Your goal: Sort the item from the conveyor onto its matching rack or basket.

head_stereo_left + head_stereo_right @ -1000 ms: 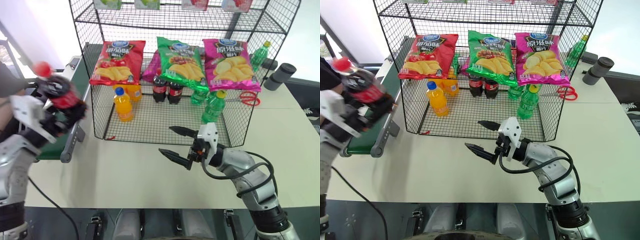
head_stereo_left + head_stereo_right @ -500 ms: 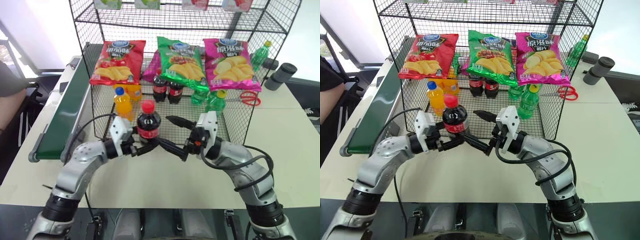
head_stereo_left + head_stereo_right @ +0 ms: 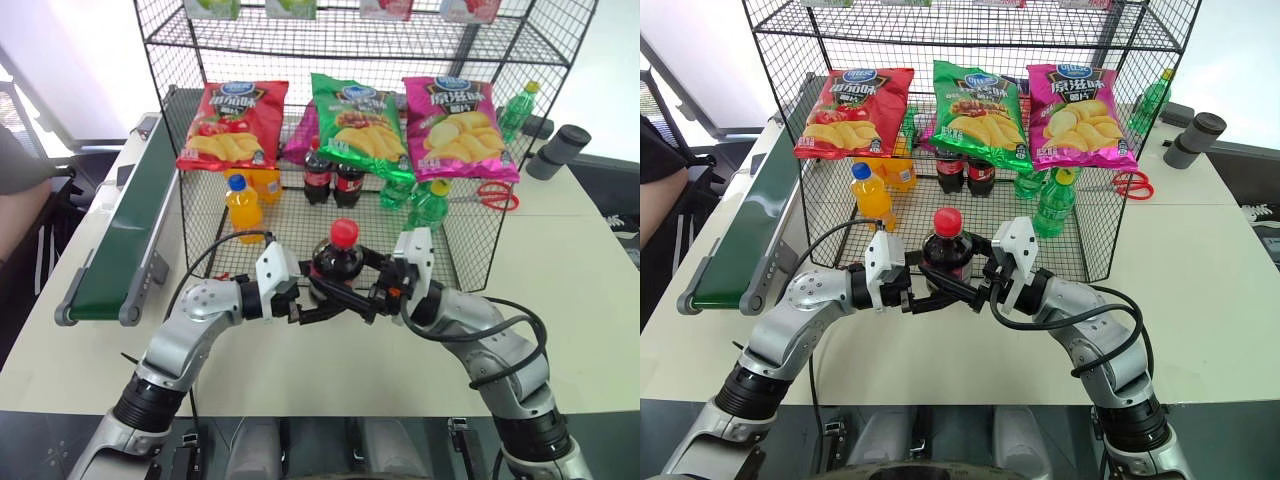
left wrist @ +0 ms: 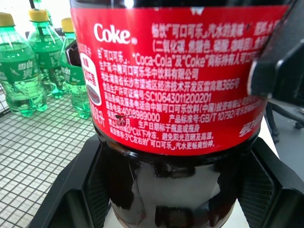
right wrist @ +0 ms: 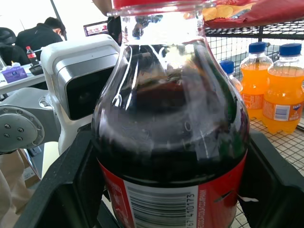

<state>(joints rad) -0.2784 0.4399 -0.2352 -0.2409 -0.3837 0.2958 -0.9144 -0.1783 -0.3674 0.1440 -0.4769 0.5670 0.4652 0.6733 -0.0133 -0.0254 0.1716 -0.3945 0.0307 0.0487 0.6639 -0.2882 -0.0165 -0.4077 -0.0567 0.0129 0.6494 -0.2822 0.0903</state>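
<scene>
My right gripper will let go of the cola bottle on the bottom of the rack in front of the other cola bottles [image 3: 341,248].
The cola bottle [image 3: 338,262], with dark liquid, a red cap and a red label [image 4: 175,71], stands upright above the table, just in front of the black wire rack [image 3: 200,215]. My left gripper [image 3: 318,302] reaches in from the left, shut on its lower body. From the right comes my right gripper [image 3: 352,290], shut on the same bottle a little higher. In each wrist view the black fingers [image 5: 71,180] press the bottle's sides. The green conveyor [image 3: 120,230] lies along the table's left edge with nothing on it.
Inside the rack stand orange-drink bottles [image 3: 243,208], two cola bottles [image 3: 333,180] and green bottles [image 3: 428,205], under three chip bags [image 3: 357,118]. Red scissors [image 3: 497,196] and a black cylinder [image 3: 560,152] lie at the right. A person's arm [image 3: 20,205] shows at far left.
My left arm swung the cola bottle from above the conveyor to the middle, in front of the rack. My right gripper, open before, has shut on the bottle.
</scene>
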